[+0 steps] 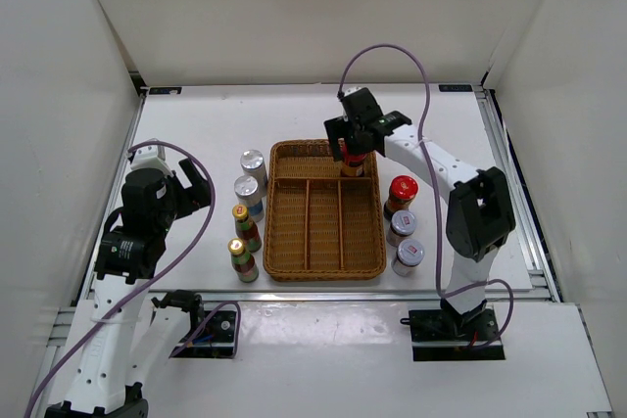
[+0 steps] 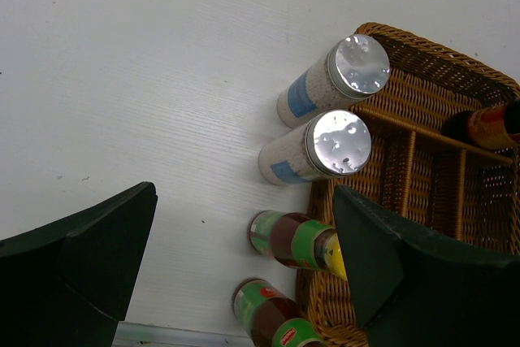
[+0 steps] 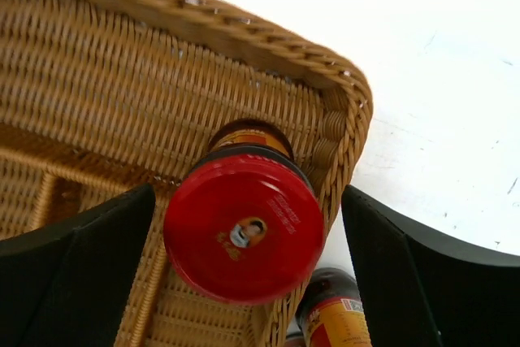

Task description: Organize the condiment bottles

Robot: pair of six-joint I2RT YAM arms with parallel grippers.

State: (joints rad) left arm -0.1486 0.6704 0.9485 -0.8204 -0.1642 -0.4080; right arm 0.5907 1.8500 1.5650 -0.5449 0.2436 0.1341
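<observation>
Next, I move my right gripper to the second red-capped bottle next to the silver-lidded jars and close it around the bottle's red cap [image 1: 404,186].
A red-capped bottle [image 1: 351,156] stands upright in the back right corner of the brown wicker tray [image 1: 323,263]. My right gripper [image 1: 359,140] is open around it, its fingers either side of the red cap [image 3: 244,229] with a gap on the right. The second red-capped bottle [image 1: 402,193] and two short silver-lidded jars [image 1: 402,225] [image 1: 409,255] stand right of the tray. Two tall silver-capped bottles [image 1: 254,165] [image 1: 247,191] and two yellow-capped bottles [image 1: 244,225] [image 1: 241,258] stand left of it. My left gripper [image 1: 191,186] is open and empty, left of them; its wrist view shows them below [image 2: 313,152] [image 2: 292,240].
The tray has a cross compartment at the back and three long compartments [image 1: 323,222] in front of it. White walls enclose the table on three sides. A rail [image 1: 294,291] runs along the near edge in front of the tray.
</observation>
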